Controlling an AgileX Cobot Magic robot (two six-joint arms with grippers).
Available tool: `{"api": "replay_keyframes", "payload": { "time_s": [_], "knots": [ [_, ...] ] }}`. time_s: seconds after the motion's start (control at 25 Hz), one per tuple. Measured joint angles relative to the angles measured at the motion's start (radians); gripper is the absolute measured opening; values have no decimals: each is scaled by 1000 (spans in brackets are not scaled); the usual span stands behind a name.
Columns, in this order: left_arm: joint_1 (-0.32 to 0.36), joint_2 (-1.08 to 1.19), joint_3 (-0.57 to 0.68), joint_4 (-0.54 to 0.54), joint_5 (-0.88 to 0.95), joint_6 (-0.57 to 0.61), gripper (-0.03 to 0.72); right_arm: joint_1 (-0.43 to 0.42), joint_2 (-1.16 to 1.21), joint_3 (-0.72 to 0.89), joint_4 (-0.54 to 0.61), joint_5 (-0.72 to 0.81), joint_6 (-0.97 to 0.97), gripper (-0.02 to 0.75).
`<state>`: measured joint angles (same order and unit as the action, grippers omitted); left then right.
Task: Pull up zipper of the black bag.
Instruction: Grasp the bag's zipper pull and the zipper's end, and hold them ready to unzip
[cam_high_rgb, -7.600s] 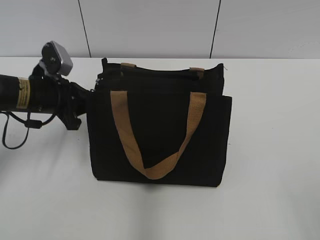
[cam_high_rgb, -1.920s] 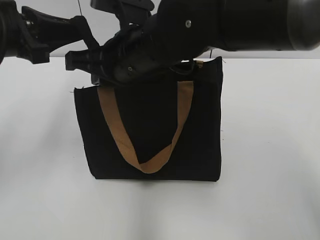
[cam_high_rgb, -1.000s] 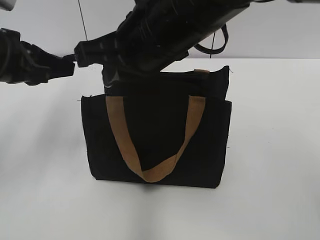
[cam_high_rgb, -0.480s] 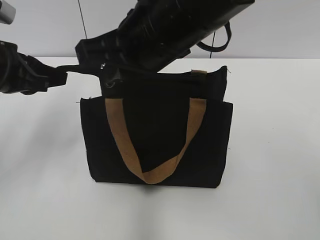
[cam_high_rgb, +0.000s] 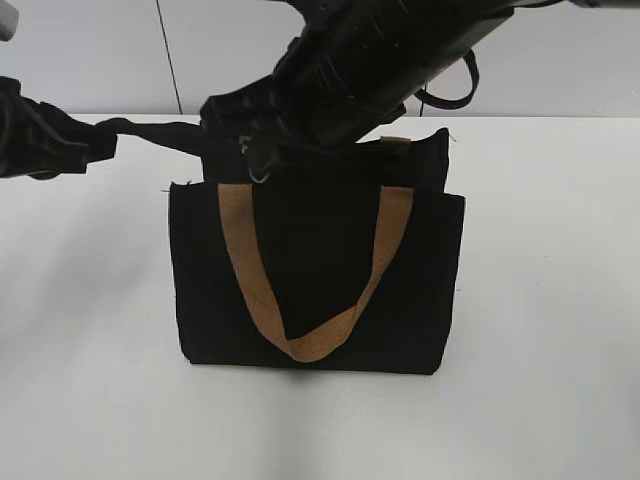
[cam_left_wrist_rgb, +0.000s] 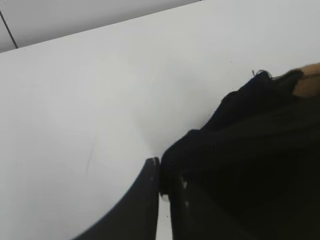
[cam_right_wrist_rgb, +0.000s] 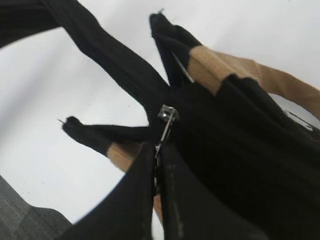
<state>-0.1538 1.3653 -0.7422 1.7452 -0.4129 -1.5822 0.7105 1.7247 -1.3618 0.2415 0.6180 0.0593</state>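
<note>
The zipper's silver pull tab is for my right gripper to let go of. It will release the tab near the black bag's top end (cam_high_rgb: 407, 161) farthest from my left gripper.
The black bag (cam_high_rgb: 320, 290) stands upright on the white table, a tan strap (cam_high_rgb: 300, 340) hanging over its front. My left gripper (cam_high_rgb: 95, 140) is shut on a black fabric tail (cam_high_rgb: 160, 132) at the bag's upper left end and holds it stretched leftward; in the left wrist view the jaws (cam_left_wrist_rgb: 161, 172) pinch black fabric (cam_left_wrist_rgb: 240, 150). My right gripper (cam_high_rgb: 262, 165) is over the bag's top left corner. In the right wrist view its jaws (cam_right_wrist_rgb: 157, 150) are shut on the silver pull tab of the zipper (cam_right_wrist_rgb: 167, 116), near where the tail meets the bag (cam_right_wrist_rgb: 240, 135).
The white table (cam_high_rgb: 540, 300) runs all around the bag. A pale wall with dark seams (cam_high_rgb: 165, 50) is behind it. My right arm (cam_high_rgb: 400, 50) crosses above the bag's top from the upper right.
Over the last second my left gripper has drawn back to the left, stretching the fabric tail. My right gripper has shifted slightly right along the bag's top. The bag has moved little.
</note>
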Motion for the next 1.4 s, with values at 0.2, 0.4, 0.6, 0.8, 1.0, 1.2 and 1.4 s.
{"api": "replay_keyframes", "payload": {
  "time_s": [0.2, 0.4, 0.6, 0.8, 1.0, 1.2, 1.4],
  "knots": [
    [1, -26, 0, 0, 10, 0, 20, -48, -3, 0, -19, 84, -3, -10],
    [1, -26, 0, 2, 11, 0, 20, -84, -41, 0, -92, 218, -4, -10],
    [1, -26, 0, 2, 13, 0, 20, -131, -90, 0, -167, 349, -5, -11],
    [0, -26, 0, 3, -26, 0, 20, -146, -113, 0, -203, 398, -7, -11],
    [0, -26, 0, 3, -43, 0, 34, -150, -125, 0, -193, 397, -12, 20],
    [2, -26, 0, 3, -49, -2, 326, -154, -134, 0, -94, 391, -162, 346],
    [1, -26, 0, 3, -107, -50, 594, -154, -140, 0, -62, 401, -228, 563]
  ]
}}
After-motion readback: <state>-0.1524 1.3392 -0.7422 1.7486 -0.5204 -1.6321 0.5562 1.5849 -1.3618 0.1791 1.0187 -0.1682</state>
